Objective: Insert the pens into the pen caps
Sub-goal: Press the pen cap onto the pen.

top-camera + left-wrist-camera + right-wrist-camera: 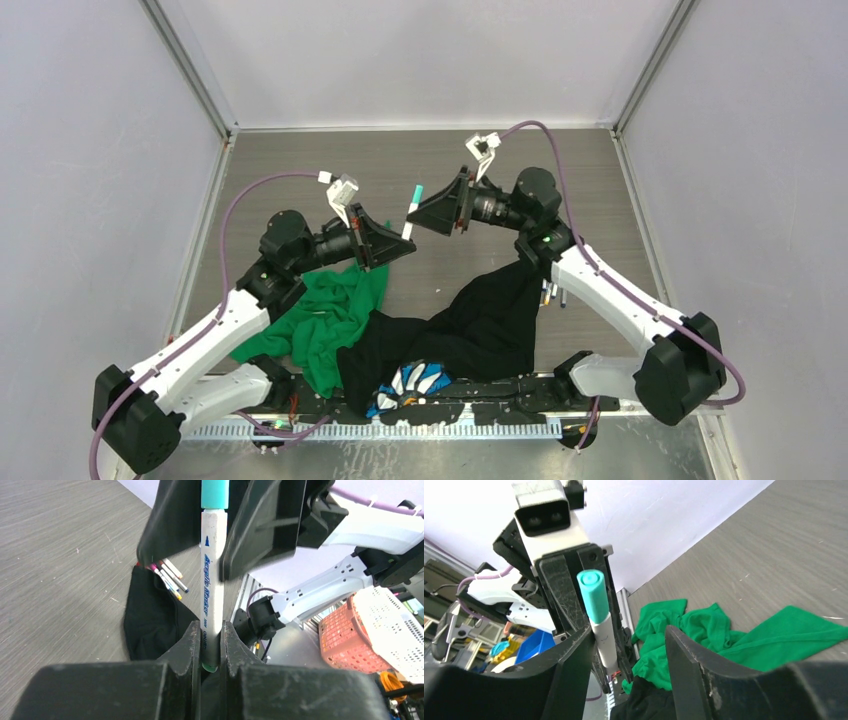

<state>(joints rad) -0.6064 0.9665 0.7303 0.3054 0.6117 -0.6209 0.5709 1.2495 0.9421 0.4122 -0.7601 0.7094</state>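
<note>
Next, my right gripper moves up and closes on the teal pen cap (418, 193), as its open fingers are on both sides of the white body of the pen below the pen cap.
A white-barrelled pen (210, 580) stands upright between the two arms, with a teal pen cap (215, 494) seated on its upper end. My left gripper (210, 645) is shut on the pen's lower end. In the top view the pen (411, 212) spans from the left gripper (407, 240) up past the right gripper (415, 213). My right gripper (629, 650) is open, its jaws standing wide on either side of the barrel (606, 642), just below the cap (594, 597). Several more pens (170, 580) lie on the table beside the black cloth.
A green cloth (330, 310) and a black cloth (480, 320) lie heaped on the table's near half, with loose pens (550, 293) at the black cloth's right edge. Off the table, a red basket (350, 640) and a white basket (395, 625) stand.
</note>
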